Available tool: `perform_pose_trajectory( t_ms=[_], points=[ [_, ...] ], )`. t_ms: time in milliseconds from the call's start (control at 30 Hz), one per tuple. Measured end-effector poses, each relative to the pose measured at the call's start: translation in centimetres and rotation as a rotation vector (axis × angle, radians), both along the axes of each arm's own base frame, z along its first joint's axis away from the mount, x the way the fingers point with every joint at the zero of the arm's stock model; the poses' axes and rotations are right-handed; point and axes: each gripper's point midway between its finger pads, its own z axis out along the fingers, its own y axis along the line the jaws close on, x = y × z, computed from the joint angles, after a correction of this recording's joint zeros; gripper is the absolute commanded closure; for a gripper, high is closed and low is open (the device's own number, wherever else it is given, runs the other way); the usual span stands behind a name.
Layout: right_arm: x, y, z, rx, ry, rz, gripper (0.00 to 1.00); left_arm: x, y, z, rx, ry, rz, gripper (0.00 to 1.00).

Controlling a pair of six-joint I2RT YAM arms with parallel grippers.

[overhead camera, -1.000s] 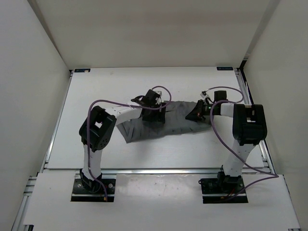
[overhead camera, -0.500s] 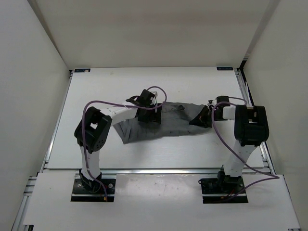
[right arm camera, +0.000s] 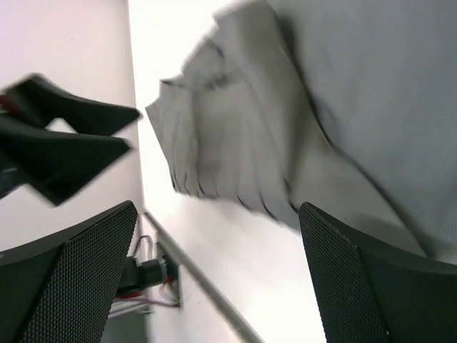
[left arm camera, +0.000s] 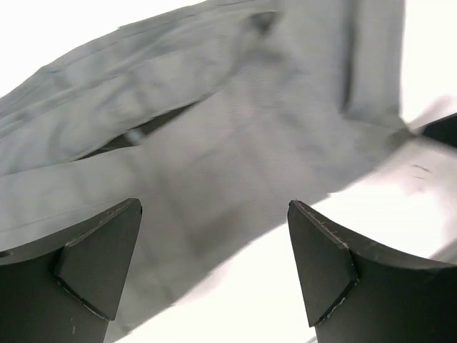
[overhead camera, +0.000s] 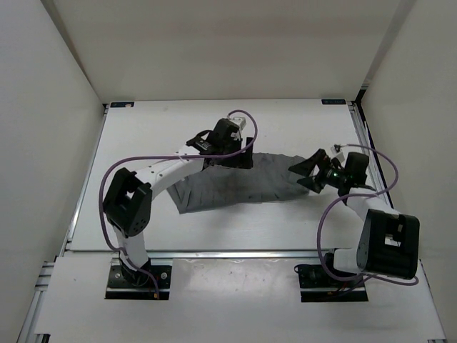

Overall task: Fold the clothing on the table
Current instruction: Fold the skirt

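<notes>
The grey clothing has a near-side edge [overhead camera: 298, 191], and my right gripper needs to grab it next at the end farther from my left gripper.
The grey clothing [overhead camera: 235, 187] lies as a long wrinkled band across the middle of the white table [overhead camera: 143, 143]. My left gripper [overhead camera: 235, 157] hovers over the band's far edge, a little left of centre. In the left wrist view the left gripper [left arm camera: 214, 264] is open, with nothing between its fingers and the clothing [left arm camera: 250, 128] spread below. My right gripper [overhead camera: 302, 176] sits at the band's right end. It is also open and holds nothing in the right wrist view [right arm camera: 218, 279], where pleated folds of the clothing [right arm camera: 235, 143] lie just ahead.
Silver rails [overhead camera: 214, 251] edge the table, and one rail [right arm camera: 207, 286] runs close under the right gripper. Pale walls enclose the left, far and right sides. Purple cables [overhead camera: 335, 214] loop off both arms. The left arm's fingers [right arm camera: 64, 143] show blurred in the right wrist view.
The right gripper has opened at the clothing's right end, and its arm has swung out and down to the right. The left gripper has moved toward the far side.
</notes>
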Motion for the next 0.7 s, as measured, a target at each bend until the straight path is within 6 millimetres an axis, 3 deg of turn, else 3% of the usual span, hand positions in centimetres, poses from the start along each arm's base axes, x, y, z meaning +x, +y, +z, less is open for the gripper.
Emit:
perform_pose_trajectory(
  t_ms=[100, 167, 267, 367, 533, 700],
  points=[
    [-2.4, -0.8, -3.2, 0.045, 0.134, -0.051, 0.01, -0.7, -2.1, 0.1, -0.015, 0.008, -0.037, 0.06],
    [-3.9, -1.4, -5.0, 0.074, 0.229, -0.093, 0.01, -1.4, -3.0, -1.2, -0.006, 0.040, -0.050, 0.07],
    [-5.2, -0.6, -5.8, 0.086, 0.288, -0.079, 0.01, -2.8, -3.4, -4.0, 0.017, 0.107, -0.048, 0.07],
    [-6.3, 0.8, -6.0, 0.081, 0.275, -0.062, 0.00, -3.7, -2.5, -5.9, 0.043, 0.163, -0.021, 0.07],
    [-7.8, 1.3, -8.6, 0.045, 0.336, -0.151, 0.01, -3.3, -0.8, -6.8, 0.094, 0.186, 0.031, 0.07],
    [-5.9, 1.1, -8.8, 0.039, 0.300, -0.203, 0.01, -3.3, 2.4, -7.5, 0.146, 0.184, 0.113, 0.07]
  ],
)
